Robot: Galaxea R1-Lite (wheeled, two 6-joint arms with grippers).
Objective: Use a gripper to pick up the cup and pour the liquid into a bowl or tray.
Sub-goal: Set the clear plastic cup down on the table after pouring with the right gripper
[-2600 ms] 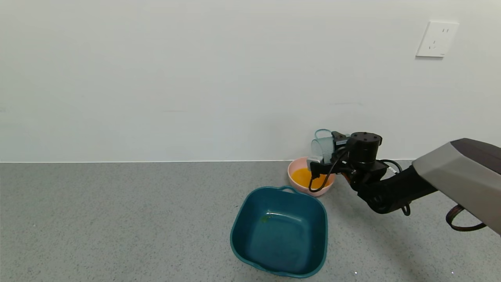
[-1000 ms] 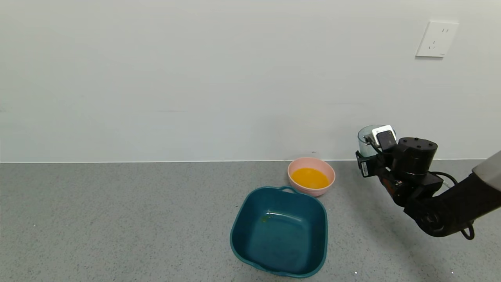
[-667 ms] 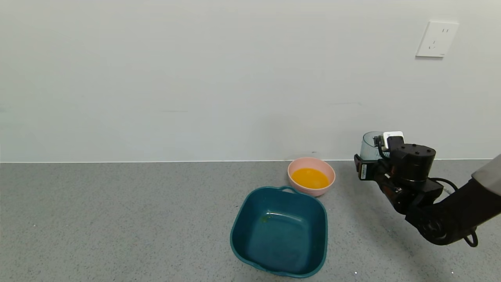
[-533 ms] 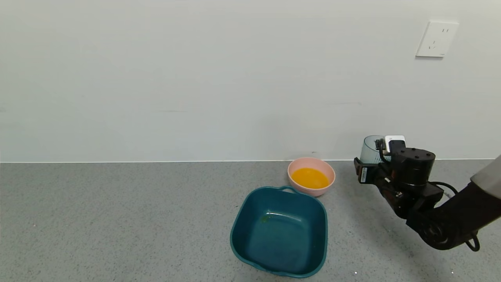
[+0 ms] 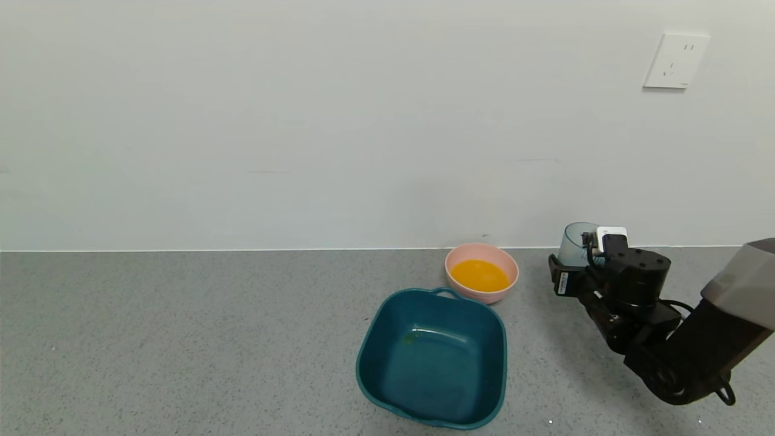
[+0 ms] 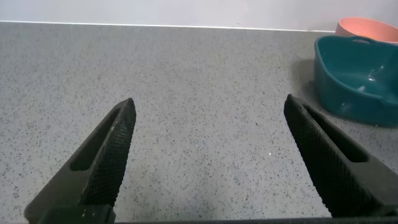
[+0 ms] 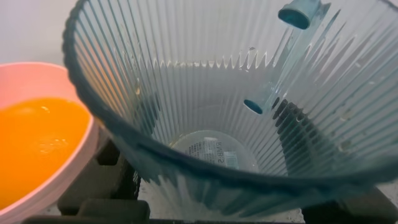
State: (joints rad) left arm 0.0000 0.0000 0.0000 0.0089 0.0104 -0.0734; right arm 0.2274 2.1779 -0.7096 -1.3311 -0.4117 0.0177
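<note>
The robot will put the cup, now held low over the counter, down with its right gripper on the counter (image 5: 581, 264) close to the white wall, beside the pink bowl.
My right gripper (image 5: 584, 259) is shut on the cup (image 5: 572, 241), a ribbed translucent blue-green tumbler held upright and low over the counter, right of the pink bowl (image 5: 484, 297). The cup (image 7: 211, 93) looks empty inside, with only a label at its bottom. The orange liquid (image 5: 480, 275) lies in the pink bowl (image 7: 43, 71), beside the cup, and shows in the right wrist view (image 7: 31, 143). I cannot tell whether the cup's base touches the counter. My left gripper (image 6: 208, 106) is open and empty above bare counter, out of the head view.
A dark teal tub (image 5: 365, 357) with handles stands in front of the pink bowl and also shows in the left wrist view (image 6: 354, 81). The white wall runs just behind the cup. A wall socket (image 5: 675, 60) is high on the right.
My right gripper turned the cup upright, carried it right, away from over the pink bowl, and lowered it toward the counter. The liquid stays in the bowl.
</note>
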